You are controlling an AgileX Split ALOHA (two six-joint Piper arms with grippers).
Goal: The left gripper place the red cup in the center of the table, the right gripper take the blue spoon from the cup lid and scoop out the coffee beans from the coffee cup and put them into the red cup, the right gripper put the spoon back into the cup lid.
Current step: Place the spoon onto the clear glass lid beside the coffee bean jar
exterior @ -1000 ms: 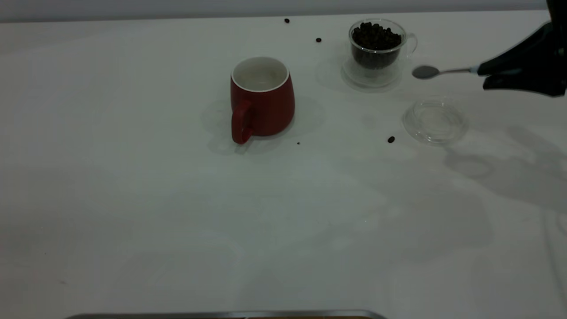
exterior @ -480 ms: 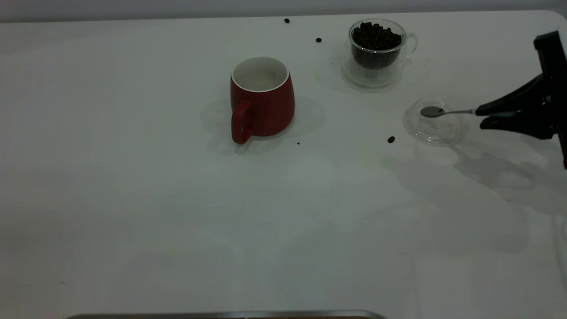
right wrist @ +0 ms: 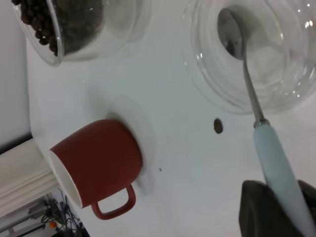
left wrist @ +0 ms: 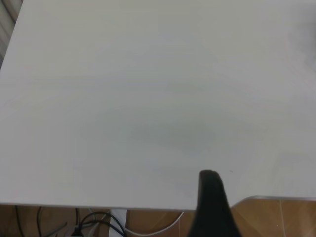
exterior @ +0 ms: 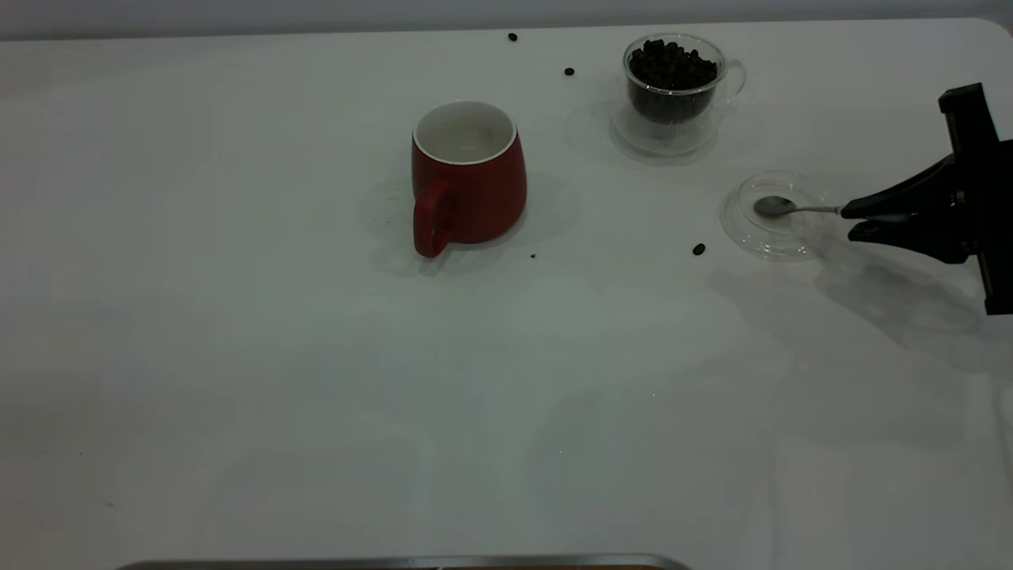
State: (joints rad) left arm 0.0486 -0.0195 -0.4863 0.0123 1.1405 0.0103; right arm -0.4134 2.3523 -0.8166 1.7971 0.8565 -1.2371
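Observation:
Next, I let go of the blue spoon with my right gripper across the front rim of the cup lid (exterior: 803, 239) (right wrist: 294, 86), with its metal bowl inside.
The red cup (exterior: 468, 179) stands upright near the middle of the table (exterior: 316, 380), handle toward the front; it also shows in the right wrist view (right wrist: 96, 163). The coffee cup (exterior: 673, 87) full of coffee beans (exterior: 671, 65) stands at the back right. My right gripper (exterior: 851, 219) is shut on the pale blue handle of the blue spoon (right wrist: 279, 163). The spoon's metal bowl (exterior: 773, 206) hovers just above the cup lid (exterior: 779, 215), right of centre. My left gripper is out of the exterior view; one black finger (left wrist: 212, 202) shows over the table's edge.
Loose coffee beans lie on the table: one to the left of the lid (exterior: 699, 249) and two at the back (exterior: 569, 71) (exterior: 513, 36). The table's own metal rim shows at the front edge, with the floor beyond.
My right gripper has brought the spoon down from beside the coffee cup to the cup lid. The spoon's bowl is now just above the lid. The cups have not moved.

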